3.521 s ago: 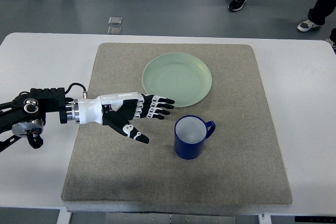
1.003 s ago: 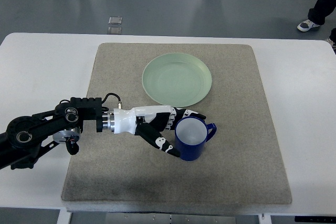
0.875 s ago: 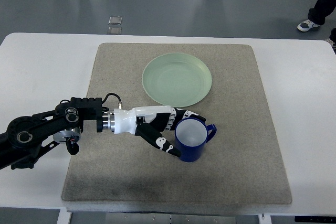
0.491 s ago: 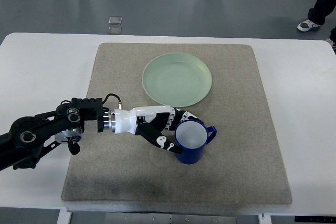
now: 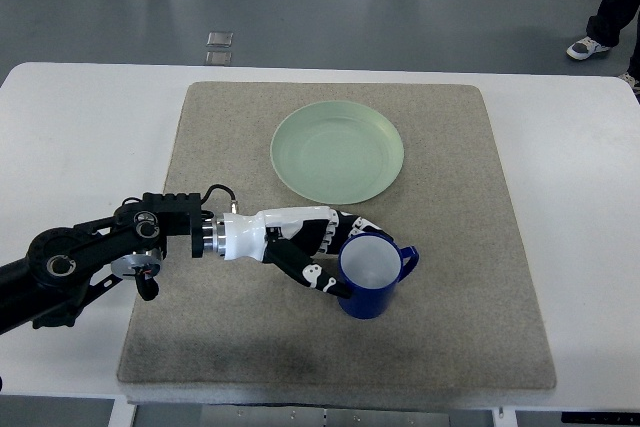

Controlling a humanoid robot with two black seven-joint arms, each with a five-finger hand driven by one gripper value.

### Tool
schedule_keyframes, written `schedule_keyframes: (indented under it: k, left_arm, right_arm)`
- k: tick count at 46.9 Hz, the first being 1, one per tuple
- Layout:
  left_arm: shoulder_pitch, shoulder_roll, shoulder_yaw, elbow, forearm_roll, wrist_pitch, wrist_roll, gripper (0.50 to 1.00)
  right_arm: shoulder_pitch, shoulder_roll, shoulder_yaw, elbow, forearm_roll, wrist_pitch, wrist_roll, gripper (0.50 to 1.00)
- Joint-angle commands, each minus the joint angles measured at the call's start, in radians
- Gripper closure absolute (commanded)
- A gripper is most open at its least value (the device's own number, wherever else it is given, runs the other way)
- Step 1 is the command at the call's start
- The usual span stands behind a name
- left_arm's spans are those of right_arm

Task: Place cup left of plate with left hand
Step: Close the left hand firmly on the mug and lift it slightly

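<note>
The cup's near side is at my left fingertips; next I open, reach deeper, close around the cup's body [image 5: 369, 299], then lift.
A dark blue cup [image 5: 372, 299] with a pale inside stands upright on the grey mat [image 5: 200, 337], its handle pointing right. My left hand [image 5: 350, 261] reaches in from the left and is only starting to close round the cup, thumb on the near side and fingers [image 5: 362, 228] round the far side. The pale green plate [image 5: 337, 151] lies on the mat farther back, apart from the cup and up-left of it. The right arm does not show.
The mat lies on a white table [image 5: 80, 127] with bare margins on both sides. Past the far edge is grey floor, where people's shoes [image 5: 585, 47] show at the top.
My left hand reached right from the mat's left half to the cup and began to close round it. Over the last second cup and hand shifted slightly right and toward the near edge.
</note>
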Motion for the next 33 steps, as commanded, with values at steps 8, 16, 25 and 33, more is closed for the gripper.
schedule_keyframes:
  k: [8,16,25,33]
  left_arm:
    - [0.008,-0.001,0.0,-0.005,-0.013,0.0,0.001,0.5]
    - [0.014,-0.009,0.0,-0.008,-0.015,0.0,0.001,0.5]
    - [0.014,-0.03,0.001,-0.006,-0.001,0.0,0.003,0.501]
    - [0.014,-0.043,0.001,0.0,0.002,0.0,0.003,0.519]
  right_arm:
    - [0.0,0.0,0.0,-0.001,-0.001,0.0,0.0,0.568]
    - [0.0,0.0,0.0,-0.001,0.0,0.0,0.0,0.568]
    - [0.0,0.0,0.0,-0.001,0.0,0.0,0.0,0.568]
    - [0.0,0.0,0.0,0.0,-0.001,0.0,0.0,0.568]
